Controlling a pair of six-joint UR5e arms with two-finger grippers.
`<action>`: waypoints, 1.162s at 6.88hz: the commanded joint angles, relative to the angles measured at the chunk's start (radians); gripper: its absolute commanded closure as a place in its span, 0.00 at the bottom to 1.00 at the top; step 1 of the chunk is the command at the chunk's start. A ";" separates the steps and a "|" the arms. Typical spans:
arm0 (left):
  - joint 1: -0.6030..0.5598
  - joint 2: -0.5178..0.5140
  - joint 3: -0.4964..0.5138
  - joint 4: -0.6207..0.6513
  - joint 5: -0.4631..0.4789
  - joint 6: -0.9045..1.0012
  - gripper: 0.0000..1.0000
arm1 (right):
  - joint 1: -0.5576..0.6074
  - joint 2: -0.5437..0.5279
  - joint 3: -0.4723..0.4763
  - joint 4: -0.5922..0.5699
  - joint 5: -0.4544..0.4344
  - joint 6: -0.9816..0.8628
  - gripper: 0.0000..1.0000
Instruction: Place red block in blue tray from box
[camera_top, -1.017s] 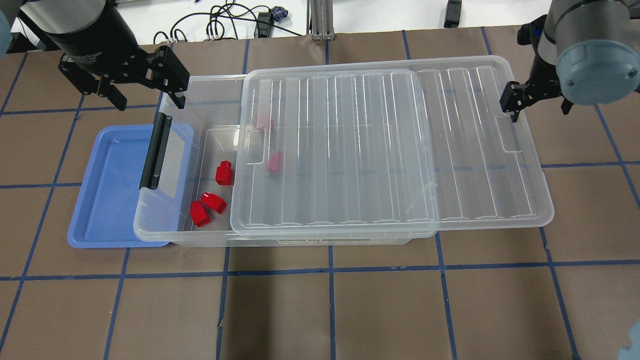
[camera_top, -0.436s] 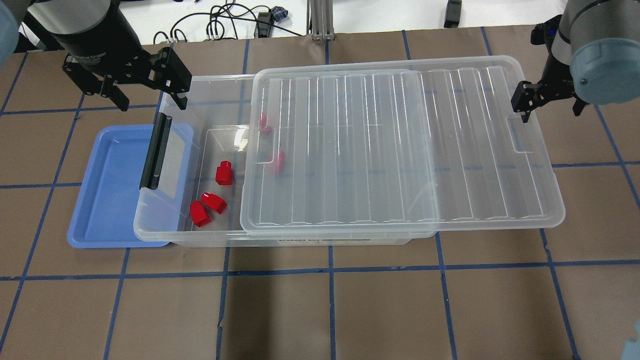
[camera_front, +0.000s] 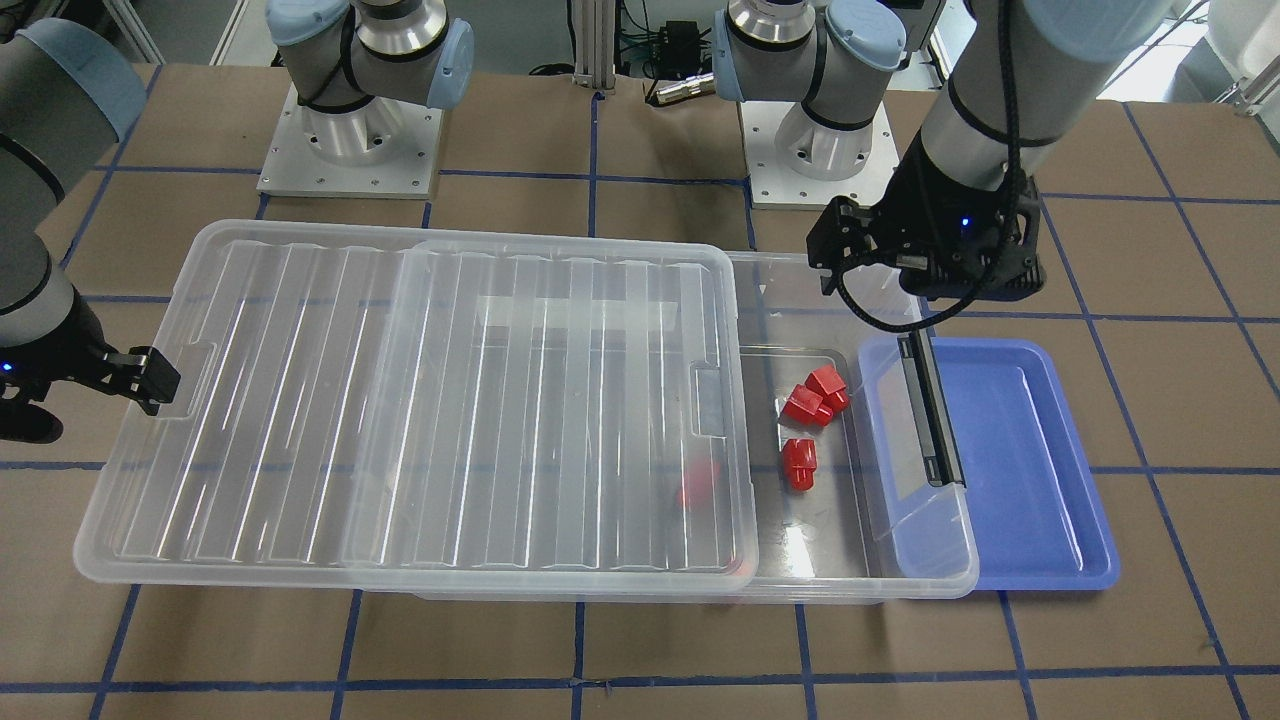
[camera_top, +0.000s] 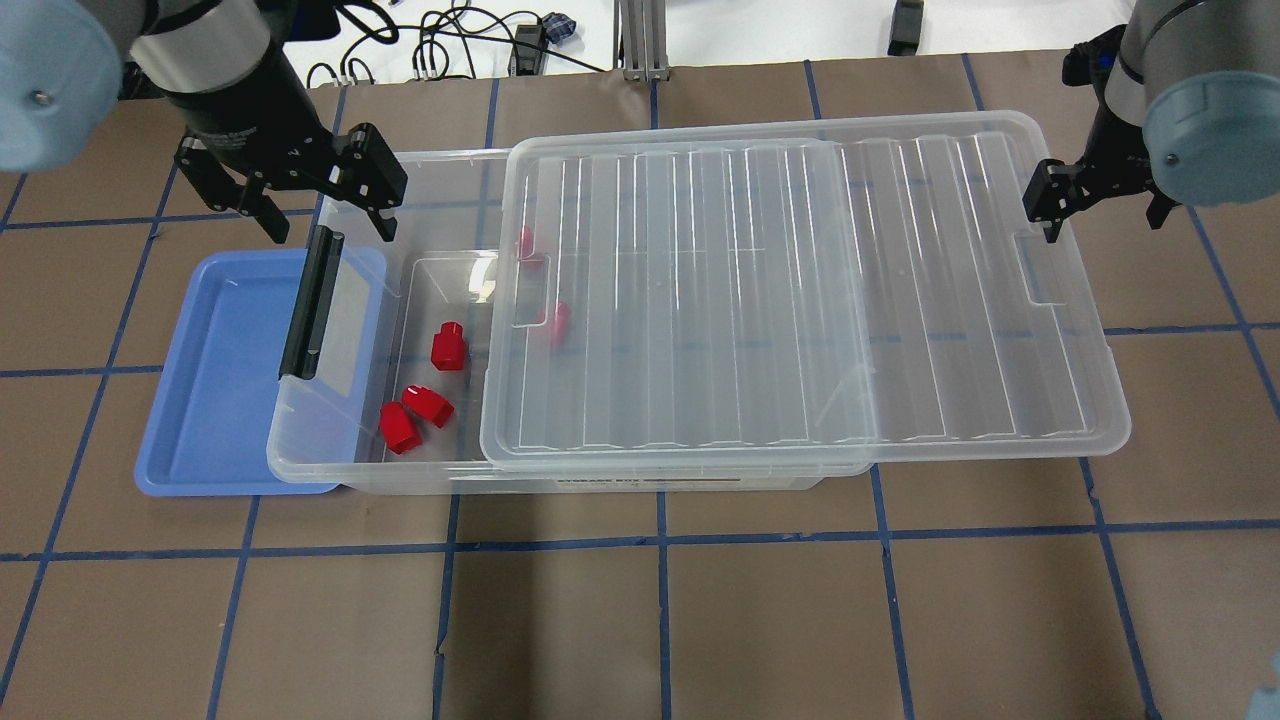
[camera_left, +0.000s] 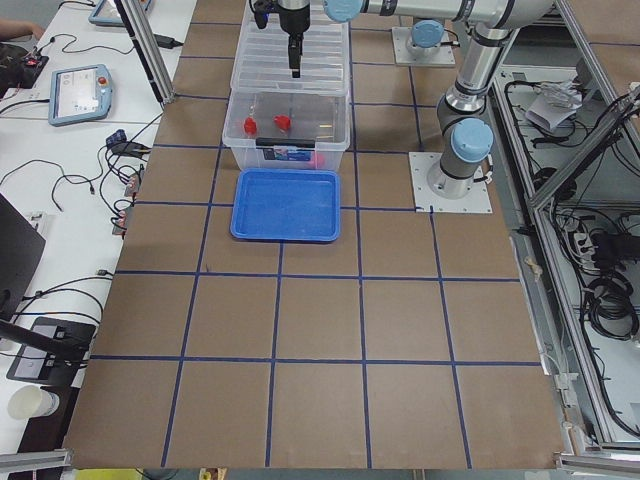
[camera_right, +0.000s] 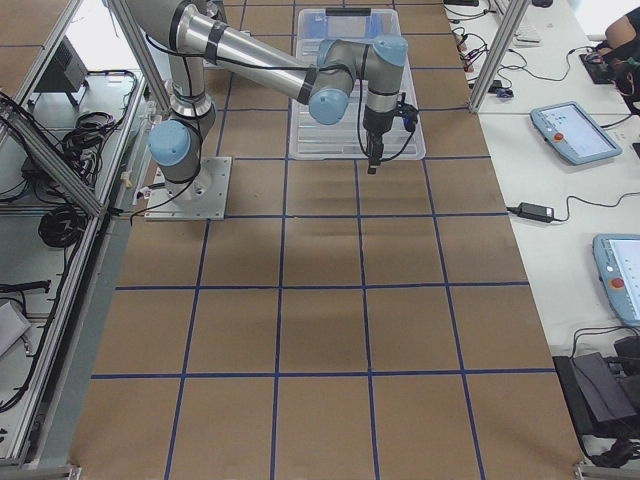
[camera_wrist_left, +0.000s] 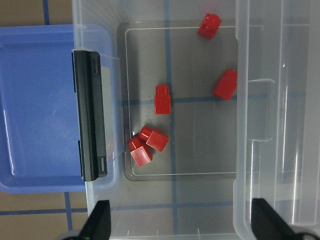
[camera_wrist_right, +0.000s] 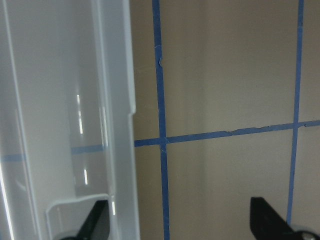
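Observation:
The red block lies alone beside the touching blocks in the uncovered part of the clear box. Next, my left gripper closes on the square end (camera_front: 798, 454) (camera_wrist_left: 162, 104) of that red block.
The clear box (camera_top: 330, 470) lies across the table, its black latch bar (camera_top: 312, 303) on the end over the blue tray (camera_top: 215, 380). Its ribbed lid (camera_top: 800, 290) is slid to the right and leaves that end uncovered. Three red blocks (camera_top: 449, 346) lie in the uncovered part; the left wrist view shows them (camera_wrist_left: 162, 99). Two more show dimly under the lid's edge (camera_top: 555, 320). My left gripper (camera_top: 328, 222) is open and empty above the box's far left corner. My right gripper (camera_top: 1098, 222) is open at the lid's right edge, one finger (camera_top: 1043, 200) by the rim.
The tray (camera_front: 1030, 450) lies partly under the box's latch end. The lid overhangs the box on the right. Cables and a metal post (camera_top: 640, 40) lie beyond the table's far edge. Brown table surface with blue tape lines (camera_top: 660, 545) lies in front of the box.
The lid slid a little to the right with my right gripper, then stopped. My left gripper moved down a little.

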 joint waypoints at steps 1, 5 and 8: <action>0.001 -0.116 -0.019 0.000 0.004 0.000 0.00 | 0.084 -0.062 -0.098 0.077 0.056 0.004 0.00; 0.004 -0.166 -0.195 0.317 -0.007 -0.086 0.00 | 0.219 -0.088 -0.231 0.309 0.283 0.083 0.00; 0.004 -0.210 -0.223 0.388 -0.010 -0.095 0.00 | 0.219 -0.140 -0.223 0.394 0.280 0.113 0.00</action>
